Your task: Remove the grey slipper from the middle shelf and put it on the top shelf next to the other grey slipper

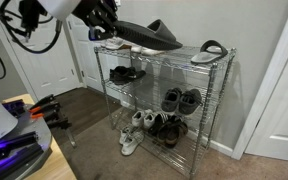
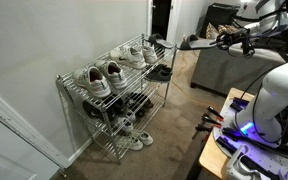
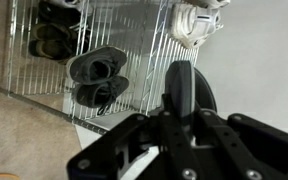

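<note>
My gripper has the grey slipper, held level in front of the top shelf and higher than it. It will let the slipper go on the top shelf (image 1: 183,50) between the white sneakers and the other grey slipper.
My gripper (image 1: 111,33) is shut on the grey slipper (image 1: 149,38) and holds it level, in front of the top shelf (image 1: 174,56) and higher than it. The other grey slipper (image 1: 210,50) lies on the right end of that shelf. In an exterior view the gripper (image 2: 217,40) holds the slipper (image 2: 193,42) out beyond the rack's far end. In the wrist view the slipper (image 3: 184,88) sticks out from between the jaws (image 3: 170,125), over wire shelving. The middle shelf (image 1: 149,106) holds dark shoes.
Dark lace-up shoes (image 1: 124,73) sit on the second tier, dark shoes (image 1: 181,100) on the third, white sneakers (image 1: 134,128) at the bottom. White sneakers (image 2: 99,78) show on the rack's upper tier. A table with equipment (image 1: 24,140) stands in front. The wall is close behind the rack.
</note>
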Available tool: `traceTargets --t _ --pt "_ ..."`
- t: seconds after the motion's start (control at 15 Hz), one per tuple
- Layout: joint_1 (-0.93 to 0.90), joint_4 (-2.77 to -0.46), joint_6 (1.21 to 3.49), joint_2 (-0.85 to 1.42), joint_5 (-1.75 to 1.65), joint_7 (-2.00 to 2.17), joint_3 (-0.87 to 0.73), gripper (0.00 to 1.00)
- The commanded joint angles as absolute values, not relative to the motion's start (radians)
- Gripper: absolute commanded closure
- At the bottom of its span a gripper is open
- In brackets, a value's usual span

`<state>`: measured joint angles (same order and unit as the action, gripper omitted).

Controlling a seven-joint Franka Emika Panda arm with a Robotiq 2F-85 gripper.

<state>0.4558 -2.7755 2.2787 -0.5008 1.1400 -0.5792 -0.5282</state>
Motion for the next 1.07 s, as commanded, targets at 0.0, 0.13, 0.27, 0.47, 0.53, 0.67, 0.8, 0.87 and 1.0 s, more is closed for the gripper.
traceTargets --t 0.0,0.13,0.27,0.47,0.53,0.67,0.8,0.87,1.0 --pt "0.401 -2.776 2.163 -0.426 1.265 -0.704 -0.555 0.94" --pt "0.36 -2.783 2.132 -0.356 1.38 -0.777 -0.531 0.95" --pt "0.329 -2.79 2.099 -0.28 1.518 -0.858 -0.495 0.95" --pt "0.309 -2.784 2.066 -0.169 1.762 -0.963 -0.43 0.95" --pt "0.31 -2.773 2.04 -0.128 1.846 -0.993 -0.416 0.95" --pt "0.319 -2.754 1.976 -0.059 1.98 -1.029 -0.397 0.95" --pt "0.322 -2.734 1.899 0.01 2.057 -1.054 -0.389 0.95" --pt "0.32 -2.723 1.859 0.045 2.088 -1.063 -0.385 0.95" --pt "0.306 -2.688 1.797 0.125 2.16 -1.087 -0.37 0.95"
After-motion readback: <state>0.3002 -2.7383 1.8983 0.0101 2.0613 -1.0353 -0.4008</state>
